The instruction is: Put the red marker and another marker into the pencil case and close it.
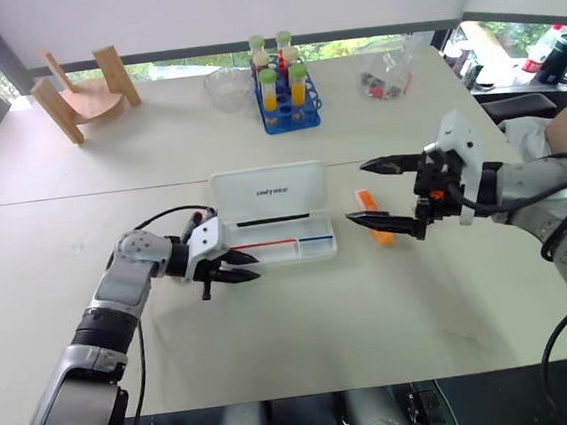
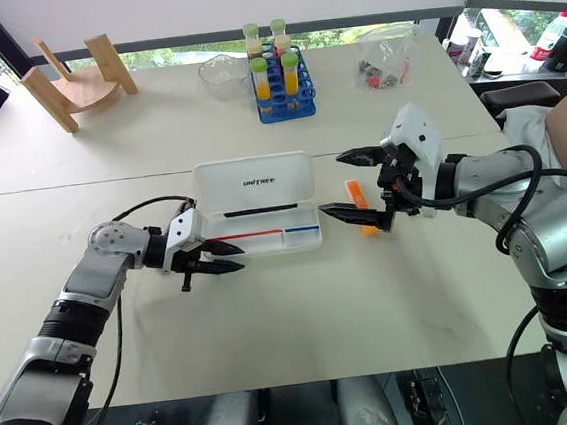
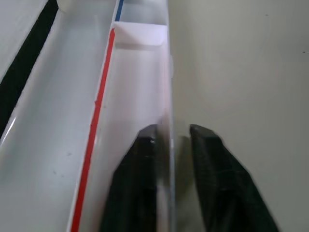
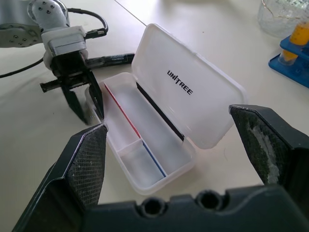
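Next, I lower my right gripper over the middle of the orange highlighter (image 1: 372, 214) beside the white pencil case and close it there.
The white pencil case (image 1: 266, 189) lies open mid-table with its lid (image 4: 183, 87) standing up. It is empty; the thin red, blue and black lines inside are stripes on the case. My left gripper (image 1: 256, 265) is nearly closed at the case's left end, and its fingers (image 3: 145, 164) straddle the front wall. Behind that wrist lies a dark slim marker (image 4: 111, 59) with a bit of red (image 1: 197, 220) showing; it looks like the red marker, mostly hidden. The orange highlighter (image 1: 365, 201) rests on the table right of the case. Above it, my right gripper (image 1: 356, 194) hangs wide open and empty.
At the back stand a blue rack of capped tubes (image 1: 287, 97), a clear bowl (image 1: 226, 85), a clear bag of small items (image 1: 383, 80) and a wooden stand (image 1: 81, 91). A dark bottle (image 1: 562, 57) sits on the side table at far right.
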### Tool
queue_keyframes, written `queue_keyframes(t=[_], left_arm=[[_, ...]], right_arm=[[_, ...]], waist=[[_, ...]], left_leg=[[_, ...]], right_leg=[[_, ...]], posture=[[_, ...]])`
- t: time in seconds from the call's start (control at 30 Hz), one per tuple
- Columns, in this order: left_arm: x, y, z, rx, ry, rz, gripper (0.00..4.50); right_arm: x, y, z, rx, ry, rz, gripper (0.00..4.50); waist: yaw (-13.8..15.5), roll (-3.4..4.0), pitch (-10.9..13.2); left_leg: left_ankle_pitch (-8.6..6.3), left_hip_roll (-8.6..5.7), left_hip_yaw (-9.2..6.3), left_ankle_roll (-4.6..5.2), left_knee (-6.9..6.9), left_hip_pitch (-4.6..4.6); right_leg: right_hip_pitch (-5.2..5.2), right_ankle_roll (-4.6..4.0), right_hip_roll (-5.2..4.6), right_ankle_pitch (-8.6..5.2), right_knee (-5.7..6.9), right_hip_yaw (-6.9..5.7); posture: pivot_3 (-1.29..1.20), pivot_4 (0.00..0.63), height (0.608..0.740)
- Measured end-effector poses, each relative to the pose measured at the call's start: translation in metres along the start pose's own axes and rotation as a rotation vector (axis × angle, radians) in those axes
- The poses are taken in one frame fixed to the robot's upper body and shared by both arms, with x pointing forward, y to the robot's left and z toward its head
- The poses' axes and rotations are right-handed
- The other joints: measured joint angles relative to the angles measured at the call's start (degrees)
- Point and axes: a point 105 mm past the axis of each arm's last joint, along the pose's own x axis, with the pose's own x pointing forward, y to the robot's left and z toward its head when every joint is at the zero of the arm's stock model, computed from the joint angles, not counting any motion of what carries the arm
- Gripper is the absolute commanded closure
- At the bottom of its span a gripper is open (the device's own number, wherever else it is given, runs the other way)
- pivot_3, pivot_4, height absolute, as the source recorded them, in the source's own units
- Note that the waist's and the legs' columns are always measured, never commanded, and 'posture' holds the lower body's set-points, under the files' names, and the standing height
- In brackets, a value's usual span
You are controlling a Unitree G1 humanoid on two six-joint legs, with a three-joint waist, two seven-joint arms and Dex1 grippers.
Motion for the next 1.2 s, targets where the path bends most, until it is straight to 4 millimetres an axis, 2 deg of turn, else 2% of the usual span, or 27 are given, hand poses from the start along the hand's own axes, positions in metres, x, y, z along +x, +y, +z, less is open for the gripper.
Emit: queue_keyframes(t=[0.07, 0.1, 0.13, 0.27, 0.33, 0.4, 0.5, 0.63, 0.73, 0.87, 0.93, 1.0, 1.17, 1.2], left_arm=[[-0.005, -0.002, 0.006, 0.001, -0.019, 0.019, 1.24], [-0.011, -0.007, 0.014, 0.014, -0.038, 0.036, 0.6], [-0.018, -0.009, 0.022, 0.026, -0.054, 0.055, 0.21], [-0.073, -0.011, 0.074, 0.087, -0.142, 0.281, 0.21], [-0.093, -0.008, 0.084, 0.062, -0.172, 0.416, 0.21], [-0.108, -0.003, 0.073, -0.027, -0.175, 0.579, 0.21], [-0.121, 0.006, 0.041, -0.198, -0.17, 0.83, 0.21], [-0.114, 0.0, 0.007, -0.356, -0.133, 0.941, 0.21], [-0.096, -0.005, -0.022, -0.456, -0.077, 0.973, 0.21], [-0.094, 0.003, -0.046, -0.506, -0.03, 1.021, 0.21], [-0.092, 0.011, -0.05, -0.51, -0.041, 1.03, 0.74], [-0.093, 0.018, -0.052, -0.508, -0.052, 1.041, 1.51], [-0.1, 0.025, -0.056, -0.492, -0.052, 1.038, 4.08], [-0.101, 0.025, -0.057, -0.489, -0.052, 1.025, 4.13]], right_arm=[[0.001, 0.001, 0.0, -0.001, 0.0, 0.005, 0.0], [0.001, 0.001, 0.0, -0.001, 0.001, 0.01, 0.0], [0.001, 0.001, 0.0, -0.002, 0.001, 0.012, 0.0], [0.005, 0.004, 0.0, 0.003, 0.0, 0.033, 0.0], [0.007, 0.004, -0.002, 0.01, 0.002, 0.043, 0.0], [0.008, 0.004, -0.002, 0.009, 0.002, 0.052, 0.0], [0.009, 0.003, 0.0, 0.002, -0.009, 0.058, 0.0], [0.01, 0.003, 0.002, -0.003, -0.013, 0.074, 0.0], [0.004, 0.011, 0.0, 0.004, 0.021, 0.148, 0.0], [-0.004, 0.024, 0.002, -0.005, 0.045, 0.23, 0.0], [-0.006, 0.027, 0.002, -0.003, 0.047, 0.247, 0.0], [-0.007, 0.029, 0.002, -0.002, 0.046, 0.258, 0.0], [-0.012, 0.027, 0.006, 0.008, 0.031, 0.249, 0.0], [-0.013, 0.027, 0.006, 0.007, 0.033, 0.249, 0.0]], waist=[[-0.1, 0.0, 0.0], [-0.3, -0.03, 0.0], [-0.4, -0.03, 0.0], [-0.3, 0.01, 0.1], [-0.2, 0.1, 0.1], [-0.2, 0.1, 0.1], [0.0, 0.03, 0.1], [0.1, 0.02, 0.1], [0.3, 0.0, 0.1], [0.2, -0.02, 0.1], [0.2, -0.01, 0.1], [0.2, -0.01, 0.1], [0.2, 0.0, 0.1], [0.2, 0.0, 0.1]], left_leg=[[0.0, 0.01, 0.0, 0.0, 0.0, 0.0], [0.0, 0.03, 0.01, 0.0, -0.01, -0.03], [0.0, 0.04, 0.01, 0.0, -0.01, -0.02], [0.0, 0.08, -0.02, -0.01, 0.0, 0.03], [0.0, 0.05, 0.02, -0.01, 0.01, 0.21], [0.0, 0.03, 0.05, -0.01, 0.05, 0.22], [0.0, 0.03, 0.02, -0.01, 0.07, 0.21], [0.01, 0.03, 0.02, -0.02, 0.05, 0.18], [0.03, -0.01, 0.0, -0.07, 0.05, 0.17], [0.04, 0.0, 0.01, -0.08, 0.06, 0.19], [0.04, 0.0, 0.03, -0.08, 0.06, 0.2], [0.05, 0.0, 0.02, -0.09, 0.05, 0.2], [0.05, -0.01, 0.03, -0.09, 0.05, 0.2], [0.05, -0.01, 0.03, -0.09, 0.05, 0.2]], right_leg=[[-0.03, 0.0, 0.0, 0.0, 0.04, 0.02], [-0.09, -0.01, 0.01, 0.0, 0.07, 0.05], [-0.1, -0.01, 0.02, -0.01, 0.1, 0.07], [-0.14, -0.03, 0.02, -0.02, 0.25, 0.09], [0.04, -0.01, -0.03, -0.03, 0.25, 0.11], [0.07, 0.0, -0.03, -0.03, 0.26, 0.11], [0.07, 0.0, -0.02, -0.03, 0.27, 0.08], [0.04, 0.0, -0.03, -0.03, 0.25, 0.09], [0.05, 0.0, -0.07, -0.03, 0.25, 0.06], [0.06, -0.01, -0.04, -0.02, 0.26, 0.05], [0.06, -0.01, -0.04, -0.02, 0.27, 0.06], [0.07, -0.01, -0.04, -0.02, 0.27, 0.05], [0.07, -0.01, -0.06, -0.02, 0.26, 0.05], [0.07, -0.01, -0.06, -0.02, 0.26, 0.05]], posture=[[0.0, 0.15, 0.74], [0.0, 0.15, 0.74], [0.0, 0.15, 0.74], [0.0, 0.15, 0.74], [0.0, 0.15, 0.74], [0.0, 0.15, 0.74], [0.0, 0.15, 0.74], [0.0, 0.15, 0.74], [0.0, 0.15, 0.74], [0.0, 0.15, 0.74], [0.0, 0.15, 0.74], [0.0, 0.15, 0.74], [0.0, 0.15, 0.74], [0.0, 0.15, 0.74]])
